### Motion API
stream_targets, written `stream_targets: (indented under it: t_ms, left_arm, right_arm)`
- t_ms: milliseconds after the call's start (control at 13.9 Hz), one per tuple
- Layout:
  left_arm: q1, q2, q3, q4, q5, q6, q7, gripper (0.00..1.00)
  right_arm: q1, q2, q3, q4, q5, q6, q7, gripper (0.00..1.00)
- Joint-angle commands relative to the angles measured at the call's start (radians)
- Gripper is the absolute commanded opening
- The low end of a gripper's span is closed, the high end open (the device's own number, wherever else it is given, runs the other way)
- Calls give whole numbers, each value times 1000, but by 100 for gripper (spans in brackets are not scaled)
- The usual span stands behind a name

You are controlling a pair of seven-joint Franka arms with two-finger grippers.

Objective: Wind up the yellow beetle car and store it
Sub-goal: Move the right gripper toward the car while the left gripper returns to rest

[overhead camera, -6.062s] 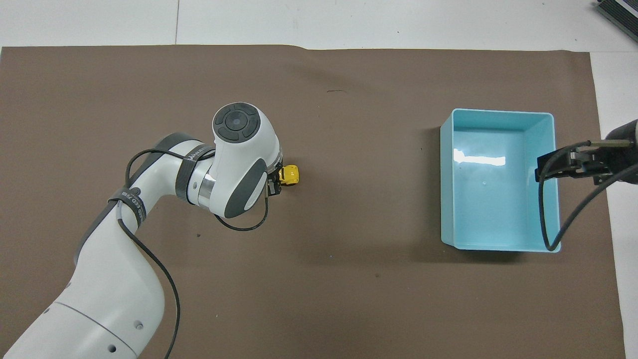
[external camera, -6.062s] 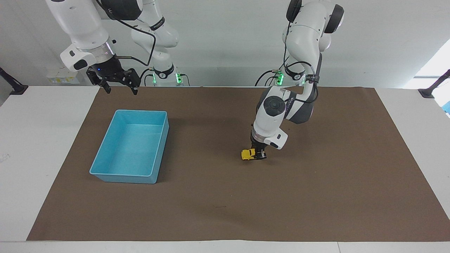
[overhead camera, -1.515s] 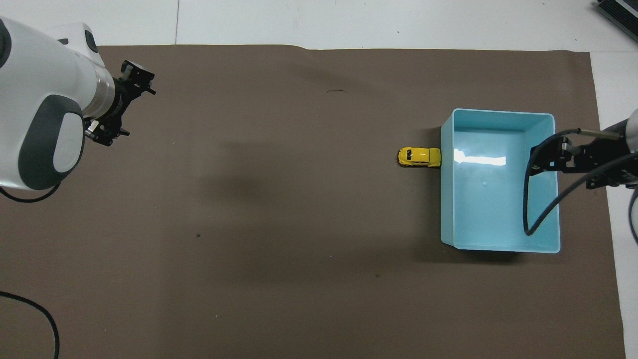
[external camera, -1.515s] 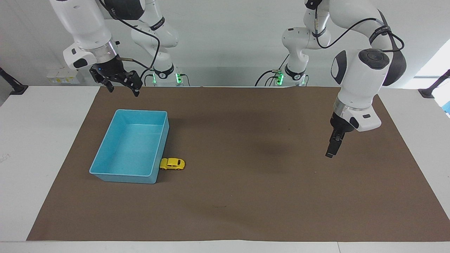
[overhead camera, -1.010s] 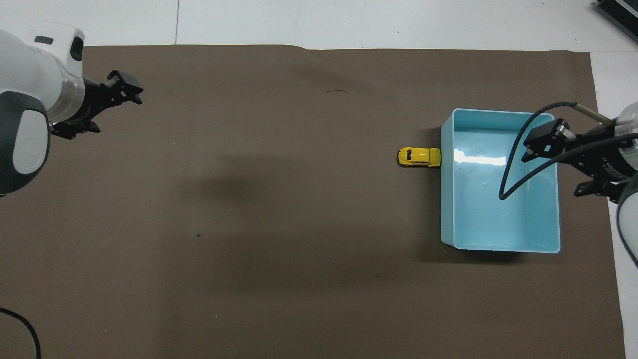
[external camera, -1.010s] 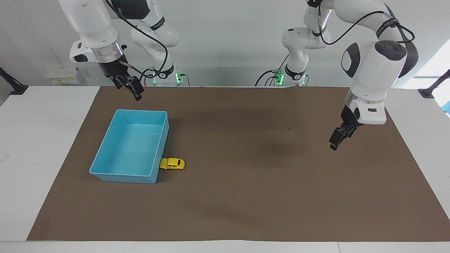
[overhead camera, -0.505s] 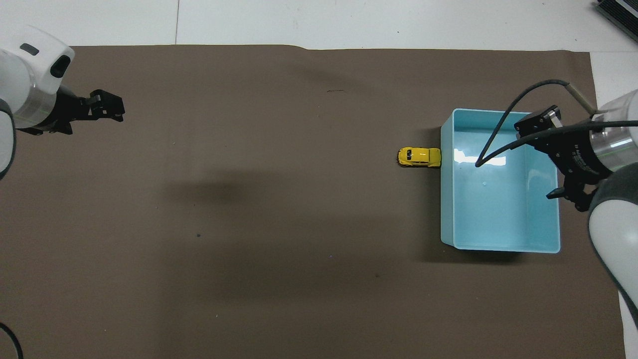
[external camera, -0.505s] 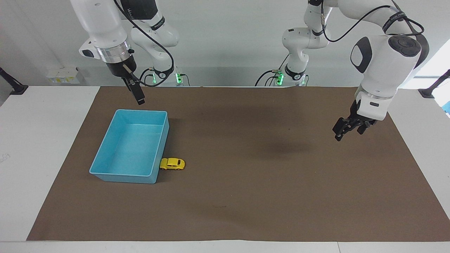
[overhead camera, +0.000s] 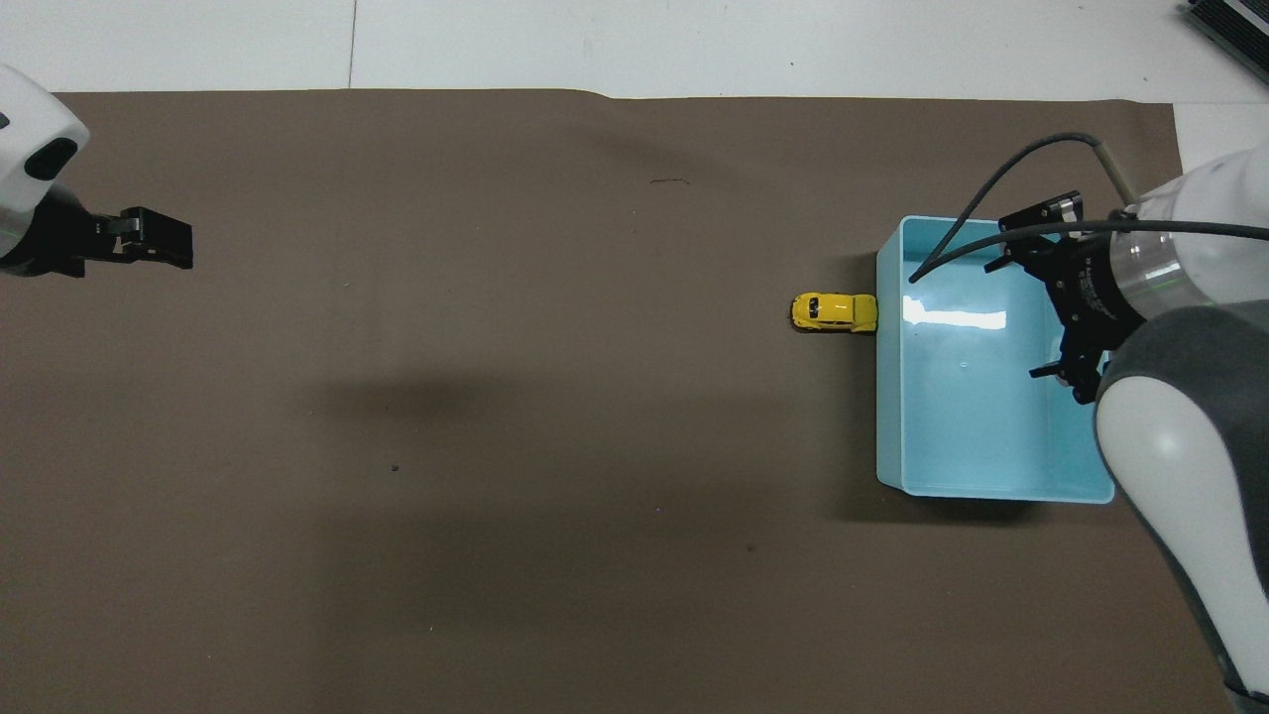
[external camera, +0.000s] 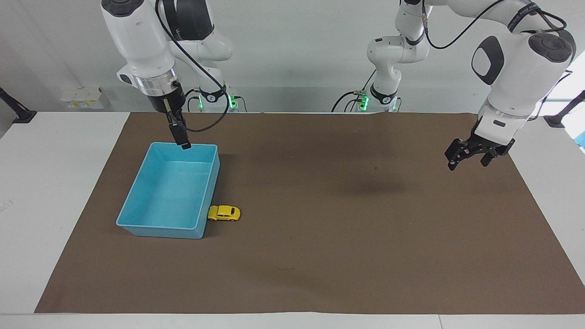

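Observation:
I should move my right gripper next to the yellow beetle car and then close it across its end (overhead camera: 854, 311) beside the blue tray.
The yellow beetle car (external camera: 224, 213) (overhead camera: 835, 312) stands on its wheels on the brown mat. Its nose touches the long side wall of the blue tray (external camera: 160, 230) (overhead camera: 889, 397) that faces the left arm's end, along the tray's half farther from the robots. Nothing lies in the tray. My right gripper (external camera: 182, 137) (overhead camera: 1036, 296) hangs high over the tray's middle, pointing down, open and holding nothing. My left gripper (external camera: 467, 163) (overhead camera: 149, 238) hovers open and empty above the mat at the left arm's end, well away from the car.
The brown mat (external camera: 343, 256) covers most of the white table (external camera: 41, 192). A cable loops from the right wrist over the tray. Black clamps sit at the table's two ends, at the edge nearest the robots.
The right gripper has swung in over the tray and turned downward. The left gripper has risen and drawn back toward its own end. The car has moved over to the tray's wall.

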Motion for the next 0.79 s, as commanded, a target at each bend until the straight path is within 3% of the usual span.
stream_targets:
  t_ms: [0,433,722]
  left_arm:
    - [14,-57,-10,-10,-12,-41,27,100]
    - [9,-152,-21,-7,-13,-140,73,100]
    - [1,-158,-24,8,-15,-228,118,100]
  right_arm:
    - [30,26,3,-27,0,55,108,100]
    - [38,105,3,-29,-48,149,262,100]
    - [38,167,3,-30,-73,210,314,100]
